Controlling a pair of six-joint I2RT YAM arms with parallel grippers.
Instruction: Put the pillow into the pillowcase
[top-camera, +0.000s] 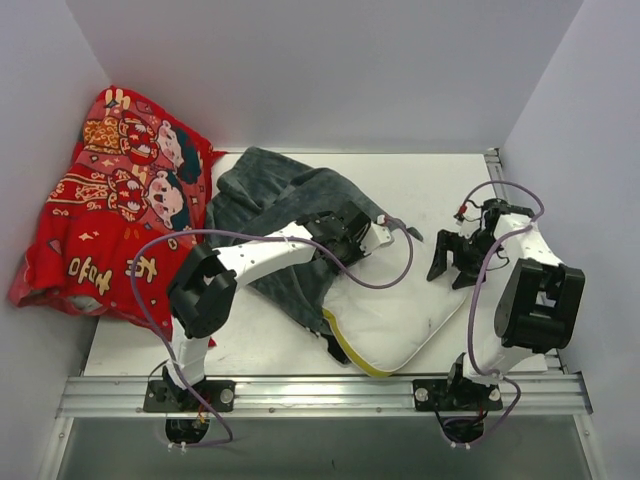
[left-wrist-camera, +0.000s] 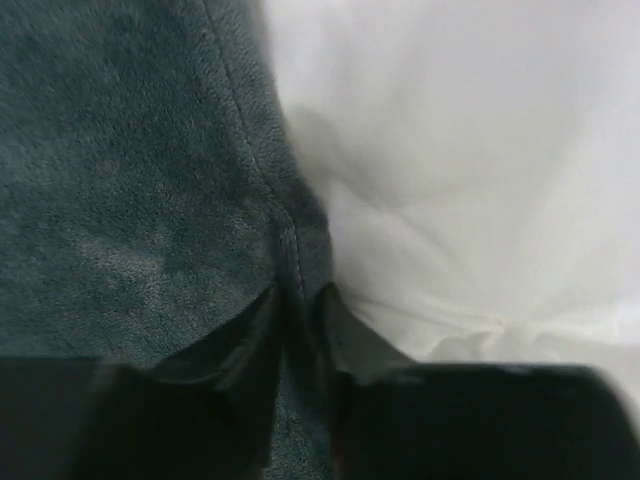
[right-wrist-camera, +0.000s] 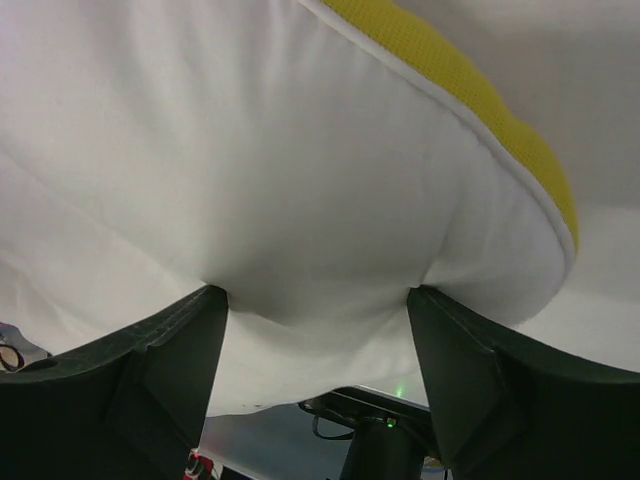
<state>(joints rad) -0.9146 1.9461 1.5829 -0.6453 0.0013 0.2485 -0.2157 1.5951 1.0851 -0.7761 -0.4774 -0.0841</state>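
My right gripper needs to pinch the pillow's side (top-camera: 430, 292) while my left gripper pulls the pillowcase over, because much of the white pillow is outside the pillowcase's hem.
The dark grey-blue pillowcase (top-camera: 265, 195) lies crumpled at the table's middle, with the white pillow (top-camera: 395, 315) partly under its near edge and the pillow's yellow band (top-camera: 350, 355) toward the front. My left gripper (top-camera: 368, 232) sits where case and pillow meet. In the left wrist view its jaws (left-wrist-camera: 300, 310) are pinched on the stitched hem of the pillowcase (left-wrist-camera: 120, 180), next to the pillow (left-wrist-camera: 450, 150). My right gripper (top-camera: 450, 272) is at the pillow's right side. In the right wrist view it (right-wrist-camera: 318, 300) stands wide open, the pillow (right-wrist-camera: 300, 150) bulging against its fingertips.
A red cloth with cartoon figures (top-camera: 120, 210) is heaped at the left against the wall. White walls close in the table on three sides. A metal rail (top-camera: 320, 395) with both arm bases runs along the near edge.
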